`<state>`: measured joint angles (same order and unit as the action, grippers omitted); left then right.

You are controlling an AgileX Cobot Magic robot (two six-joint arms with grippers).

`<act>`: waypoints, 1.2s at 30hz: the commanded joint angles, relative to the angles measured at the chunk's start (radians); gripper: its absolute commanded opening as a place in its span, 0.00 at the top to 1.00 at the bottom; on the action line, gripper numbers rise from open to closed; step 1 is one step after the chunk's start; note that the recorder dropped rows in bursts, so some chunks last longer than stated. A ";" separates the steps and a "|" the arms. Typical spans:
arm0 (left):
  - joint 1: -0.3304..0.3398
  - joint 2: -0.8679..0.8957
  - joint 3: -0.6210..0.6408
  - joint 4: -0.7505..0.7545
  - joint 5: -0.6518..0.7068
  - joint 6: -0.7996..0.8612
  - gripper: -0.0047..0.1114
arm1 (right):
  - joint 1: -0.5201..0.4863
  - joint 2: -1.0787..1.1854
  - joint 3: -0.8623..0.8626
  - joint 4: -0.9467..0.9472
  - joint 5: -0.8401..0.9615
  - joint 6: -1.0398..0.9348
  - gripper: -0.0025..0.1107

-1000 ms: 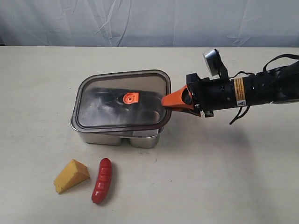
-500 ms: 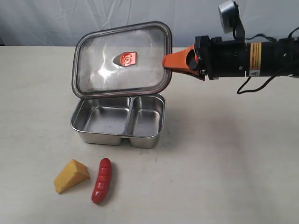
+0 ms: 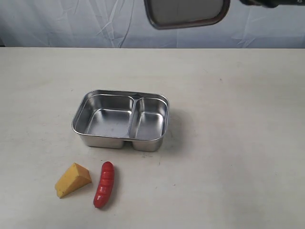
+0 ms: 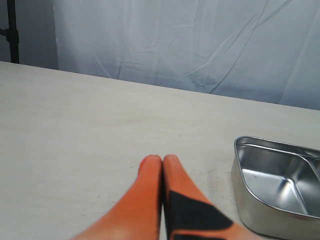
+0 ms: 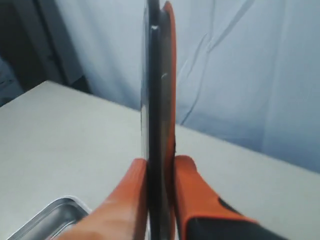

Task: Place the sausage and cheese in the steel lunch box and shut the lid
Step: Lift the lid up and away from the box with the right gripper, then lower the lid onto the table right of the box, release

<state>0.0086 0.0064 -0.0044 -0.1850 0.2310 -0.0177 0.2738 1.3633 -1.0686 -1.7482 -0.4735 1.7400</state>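
My right gripper needs to let go of the dark lid on the bare tabletop (image 3: 203, 143) beside the narrower compartment of the steel lunch box.
The steel lunch box (image 3: 78, 125) stands uncovered mid-table with both compartments empty; its corner also shows in the left wrist view as the steel lunch box (image 4: 240, 175) and in the right wrist view as the steel lunch box (image 5: 50, 212). In front of it lie the yellow cheese (image 3: 72, 180) and the red sausage (image 3: 104, 184). The dark lid (image 3: 186, 13) hangs high at the top edge of the exterior view. My right gripper (image 5: 160, 162) is shut on the lid (image 5: 152, 100), seen edge-on. My left gripper (image 4: 163, 159) is shut and empty, low over the table beside the box.
A pale wrinkled curtain (image 3: 71, 21) backs the table. The beige tabletop (image 3: 238, 143) stretches to the right of the box.
The right gripper has lifted the lid off the lunch box and carried it up and to the right, nearly out of the exterior view. Cheese and sausage have not moved.
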 commanded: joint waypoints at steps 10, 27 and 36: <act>-0.001 -0.006 0.004 -0.001 -0.004 0.002 0.96 | 0.009 -0.030 0.136 0.004 0.455 -0.487 0.99; -0.001 -0.006 0.004 -0.007 -0.004 0.002 0.96 | 0.522 -0.101 0.498 0.589 1.061 -1.121 0.99; -0.001 -0.006 0.004 -0.007 -0.004 0.002 0.96 | 0.787 0.049 0.498 0.993 0.979 -1.217 0.99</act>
<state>0.0086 0.0047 -0.0044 -0.1850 0.2310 -0.0177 1.0326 1.3729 -0.5733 -0.8401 0.5739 0.5223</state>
